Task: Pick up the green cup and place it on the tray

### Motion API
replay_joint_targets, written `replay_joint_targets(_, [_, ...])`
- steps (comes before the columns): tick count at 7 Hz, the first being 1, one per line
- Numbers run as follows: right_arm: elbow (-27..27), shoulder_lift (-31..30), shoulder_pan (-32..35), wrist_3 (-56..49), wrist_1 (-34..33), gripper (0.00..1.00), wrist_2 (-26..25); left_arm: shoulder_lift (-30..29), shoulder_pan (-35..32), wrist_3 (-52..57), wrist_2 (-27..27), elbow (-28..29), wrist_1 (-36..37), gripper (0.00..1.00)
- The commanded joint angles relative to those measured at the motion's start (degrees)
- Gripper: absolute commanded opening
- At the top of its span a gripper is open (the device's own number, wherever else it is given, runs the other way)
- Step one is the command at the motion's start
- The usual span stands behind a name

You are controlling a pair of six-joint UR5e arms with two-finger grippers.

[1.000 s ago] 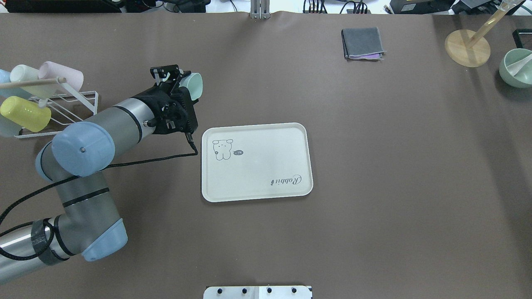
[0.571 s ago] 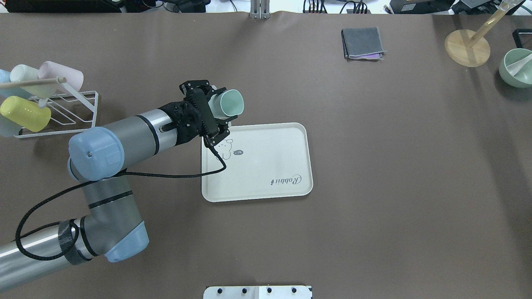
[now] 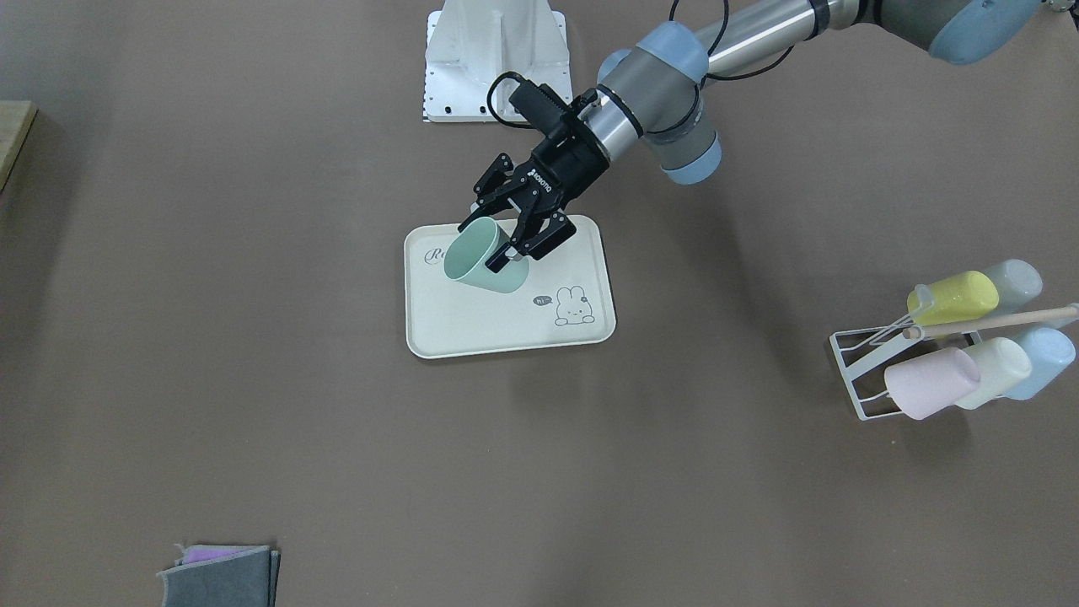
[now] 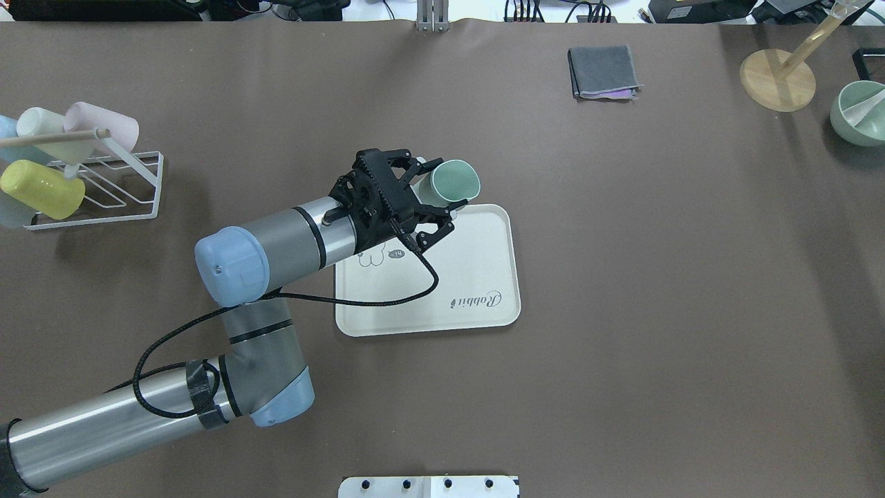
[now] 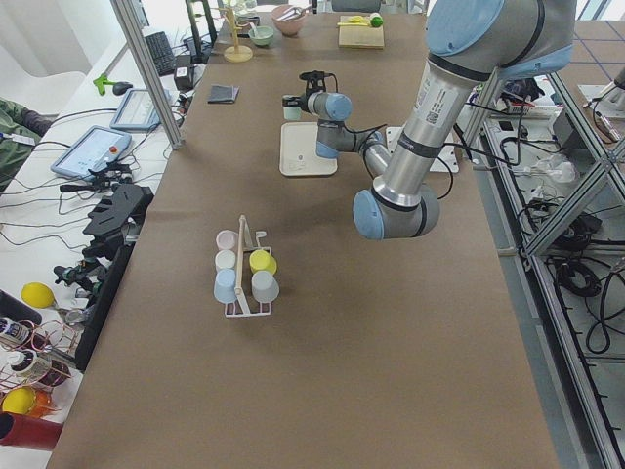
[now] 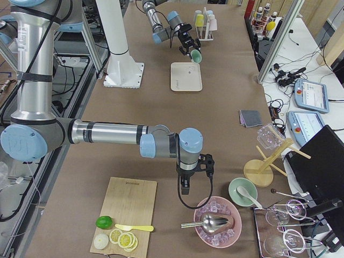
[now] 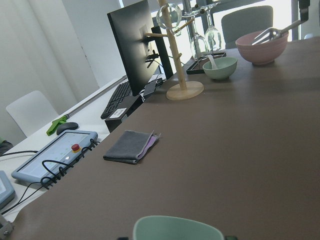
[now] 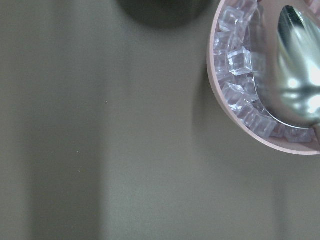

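Observation:
Next, I let go of the green cup with my left gripper on the cream tray (image 3: 498,280) between its lettering and the rabbit drawing.
The mint-green cup (image 4: 456,181) hangs tilted in the air, its mouth turned away from the arm, and my left gripper (image 4: 432,198) is shut on its body. It hovers over the cream tray (image 4: 477,273), near the tray's far edge. From the front, the green cup (image 3: 479,263) and left gripper (image 3: 499,240) sit above the lettered half of the tray (image 3: 472,329). Only the cup's rim (image 7: 177,227) shows at the bottom of the left wrist view. My right gripper (image 6: 185,185) points down far from the tray; I cannot tell whether it is open or shut.
A white wire rack (image 4: 104,187) with several pastel cups stands at the far left. A folded grey cloth (image 4: 603,71), a wooden stand (image 4: 778,79) and a green bowl (image 4: 857,114) lie at the back right. A pink bowl of ice (image 8: 250,105) sits beside the right wrist.
The left arm has swung right from beside the rack, carrying the green cup to above the tray's far edge. The cup's mouth has turned more to the right.

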Motion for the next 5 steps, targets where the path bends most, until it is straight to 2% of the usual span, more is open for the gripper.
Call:
replay_joint_targets(1, [0.3,-0.2,0.1,0.0,0.0,1.00,0.2,-1.7,0.1,-10.4,-3.2,9.1,-13.1,0.53])
replay_joint_targets(3, [0.1,-0.4,0.1,-0.1,-0.4,1.00,-0.2,-1.7,0.3,-11.7,-3.2,15.0,-18.6,0.53])
replay_joint_targets(5, [-0.5,-1.0,0.1,-0.1,-0.5,1.00,-0.6,-1.6,1.4,-11.9,-2.3,17.3,-21.4,0.53])
